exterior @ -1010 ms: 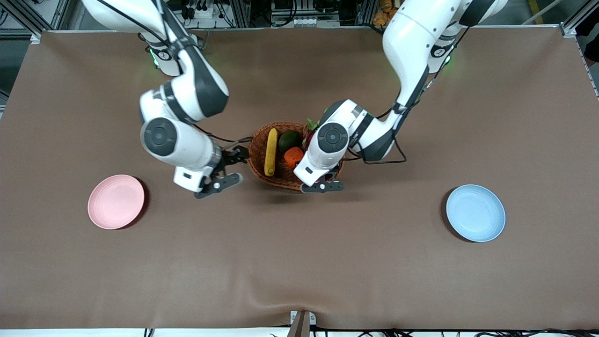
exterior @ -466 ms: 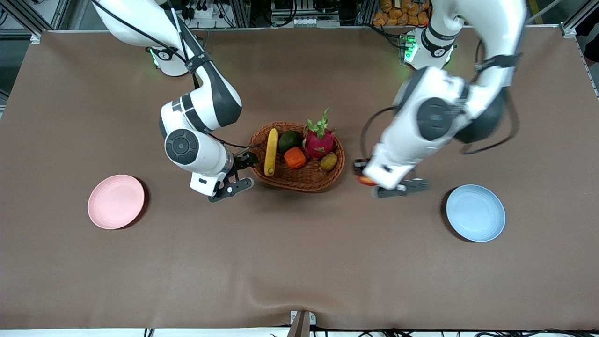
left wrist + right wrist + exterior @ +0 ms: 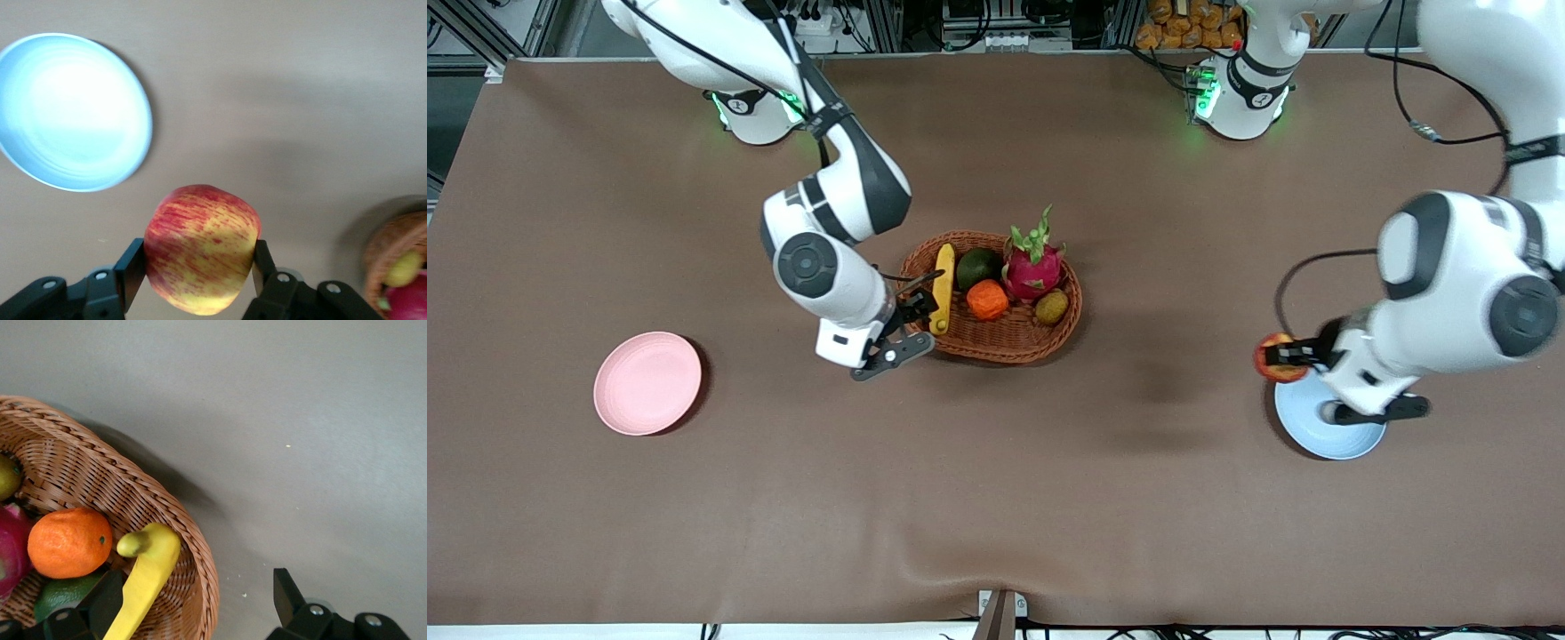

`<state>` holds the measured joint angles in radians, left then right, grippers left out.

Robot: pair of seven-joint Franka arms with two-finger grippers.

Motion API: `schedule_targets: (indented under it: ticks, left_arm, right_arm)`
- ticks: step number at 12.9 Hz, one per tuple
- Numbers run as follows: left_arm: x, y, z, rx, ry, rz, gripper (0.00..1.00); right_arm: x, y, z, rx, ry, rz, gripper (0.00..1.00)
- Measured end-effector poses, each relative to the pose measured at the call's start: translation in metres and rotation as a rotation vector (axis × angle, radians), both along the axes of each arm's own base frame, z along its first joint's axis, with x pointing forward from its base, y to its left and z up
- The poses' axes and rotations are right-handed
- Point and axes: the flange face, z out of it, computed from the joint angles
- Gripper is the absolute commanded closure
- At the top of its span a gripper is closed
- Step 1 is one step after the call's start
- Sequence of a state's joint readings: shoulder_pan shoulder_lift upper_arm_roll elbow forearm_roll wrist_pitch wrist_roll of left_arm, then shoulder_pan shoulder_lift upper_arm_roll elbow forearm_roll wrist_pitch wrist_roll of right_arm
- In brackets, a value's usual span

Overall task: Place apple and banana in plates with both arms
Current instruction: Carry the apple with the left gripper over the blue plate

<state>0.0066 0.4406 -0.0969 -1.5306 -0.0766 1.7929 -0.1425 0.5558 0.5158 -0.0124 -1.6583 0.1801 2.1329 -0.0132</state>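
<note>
Next, my left gripper lets go of the apple inside the pale blue plate (image 3: pixel 1368 409) (image 3: pixel 27 103), toward the rim farthest from the wicker basket.
The red and yellow apple (image 3: pixel 1270 357) (image 3: pixel 202 247) hangs in my left gripper (image 3: pixel 1286 357) (image 3: pixel 199 265), which is shut on it over the rim of the pale blue plate (image 3: pixel 1343 436) (image 3: pixel 70 110). The yellow banana (image 3: pixel 941 286) (image 3: pixel 145 577) lies in the wicker basket (image 3: pixel 1005 342) (image 3: pixel 73 473), along the side toward the right arm's end. My right gripper (image 3: pixel 914 322) (image 3: pixel 197 600) is open at that side of the basket. One finger is inside by the banana and the other is outside the rim. The pink plate (image 3: pixel 647 383) holds nothing.
The basket also holds a magenta dragon fruit (image 3: pixel 1032 265), an orange fruit (image 3: pixel 987 300) (image 3: pixel 69 542), a dark green fruit (image 3: pixel 978 265) and a small olive-brown fruit (image 3: pixel 1052 307). The brown table cloth runs bare between the basket and each plate.
My left arm swung from the basket toward its own end of the table, carrying the apple to the blue plate. My right gripper moved in to the basket's rim beside the banana.
</note>
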Motion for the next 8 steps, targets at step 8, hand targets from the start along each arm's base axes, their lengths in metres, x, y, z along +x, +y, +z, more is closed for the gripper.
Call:
schedule_targets:
  ticks: [8]
  left_arm:
    - [0.009,0.159,-0.138,-0.070,-0.046,-0.086,0.94]
  right_arm:
    - [-0.026,0.047,-0.031,-0.014,-0.005,-0.047,0.13]
